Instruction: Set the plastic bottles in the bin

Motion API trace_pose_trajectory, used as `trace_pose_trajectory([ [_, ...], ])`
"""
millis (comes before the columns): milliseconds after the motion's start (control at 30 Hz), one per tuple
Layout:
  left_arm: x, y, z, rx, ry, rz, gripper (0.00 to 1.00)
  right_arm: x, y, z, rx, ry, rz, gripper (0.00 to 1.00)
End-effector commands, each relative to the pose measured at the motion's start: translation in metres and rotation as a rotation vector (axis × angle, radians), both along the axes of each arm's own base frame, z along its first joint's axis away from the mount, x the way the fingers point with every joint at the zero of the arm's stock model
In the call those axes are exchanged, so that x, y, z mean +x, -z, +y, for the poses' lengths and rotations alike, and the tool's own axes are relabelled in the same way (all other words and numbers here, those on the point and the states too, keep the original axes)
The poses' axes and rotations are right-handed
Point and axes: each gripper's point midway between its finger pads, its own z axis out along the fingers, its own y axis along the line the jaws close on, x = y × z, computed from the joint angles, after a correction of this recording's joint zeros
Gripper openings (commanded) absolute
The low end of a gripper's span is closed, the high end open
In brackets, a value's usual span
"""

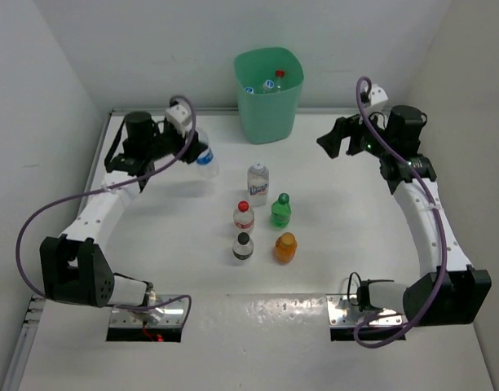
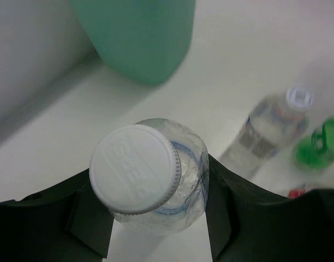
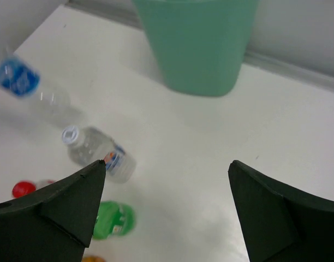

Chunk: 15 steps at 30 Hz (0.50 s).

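Observation:
The robot's right gripper should close on the white cap (image 1: 258,167) (image 3: 71,135) of the clear bottle that stands between the mint-green bin and the green bottle.
My left gripper (image 1: 194,149) is shut on a clear bottle with a white cap and blue label (image 1: 205,160), held above the table left of the mint-green bin (image 1: 268,102). In the left wrist view the fingers (image 2: 219,207) clamp that bottle (image 2: 150,180) below its cap, with the bin (image 2: 137,38) ahead. Three bottles (image 1: 270,81) lie inside the bin. My right gripper (image 1: 333,145) is open and empty, raised right of the bin; in the right wrist view it (image 3: 167,169) hangs over bare table before the bin (image 3: 197,43).
Several bottles stand mid-table: a clear white-capped one (image 1: 258,179), a red-capped one (image 1: 244,216), a green one (image 1: 281,210), a black-capped one (image 1: 243,246) and an orange one (image 1: 285,248). White walls close the left, back and right sides.

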Motion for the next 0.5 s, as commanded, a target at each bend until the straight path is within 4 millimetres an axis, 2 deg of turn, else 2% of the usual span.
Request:
trace_pose_trajectory([
  [0,0.014,-0.134,-0.022,-0.14,-0.001,-0.269,0.33,-0.04,0.018,0.013,-0.013,-0.119,0.097,0.93],
  [33,0.016,-0.186,-0.025,-0.172,-0.009,-0.39,0.33,-0.045,0.019,0.014,-0.008,-0.122,0.105,0.93],
  [100,0.028,-0.217,-0.041,-0.201,-0.011,-0.452,0.33,-0.053,0.033,0.018,-0.001,-0.149,0.129,0.93],
  [133,0.037,-0.234,-0.042,-0.211,-0.045,-0.489,0.33,-0.056,0.028,0.02,0.001,-0.154,0.105,0.93],
  [167,0.037,-0.274,-0.046,-0.24,-0.042,-0.58,0.35,-0.056,0.031,0.02,0.003,-0.156,0.101,0.93],
  [200,0.057,-0.261,-0.063,-0.239,-0.021,-0.549,0.36,-0.059,0.035,0.023,0.007,-0.161,0.109,0.93],
  [233,0.067,-0.267,-0.068,-0.245,-0.027,-0.56,0.36,-0.059,0.031,0.023,0.008,-0.153,0.09,0.93],
  [267,0.069,-0.298,-0.072,-0.271,-0.027,-0.63,0.36,-0.058,0.035,0.022,0.016,-0.122,0.104,0.93],
  [300,0.075,-0.301,-0.083,-0.301,-0.012,-0.627,0.36,-0.058,0.036,0.021,0.015,-0.116,0.105,0.93],
  [333,0.101,-0.283,-0.089,-0.295,-0.024,-0.607,0.36,-0.058,0.039,0.021,-0.003,-0.125,0.1,0.93],
  [367,0.103,-0.301,-0.096,-0.322,-0.021,-0.665,0.36,-0.059,0.04,0.025,-0.009,-0.141,0.096,0.93],
  [400,0.11,-0.3,-0.108,-0.323,-0.019,-0.68,0.36,-0.058,0.039,0.026,-0.02,-0.146,0.088,0.93],
  [433,0.13,-0.291,-0.122,-0.314,-0.028,-0.686,0.36,-0.057,0.037,0.027,-0.045,-0.162,0.067,0.93],
  [467,0.143,-0.288,-0.123,-0.305,-0.047,-0.699,0.36,-0.057,0.038,0.027,-0.053,-0.169,0.062,0.94],
])
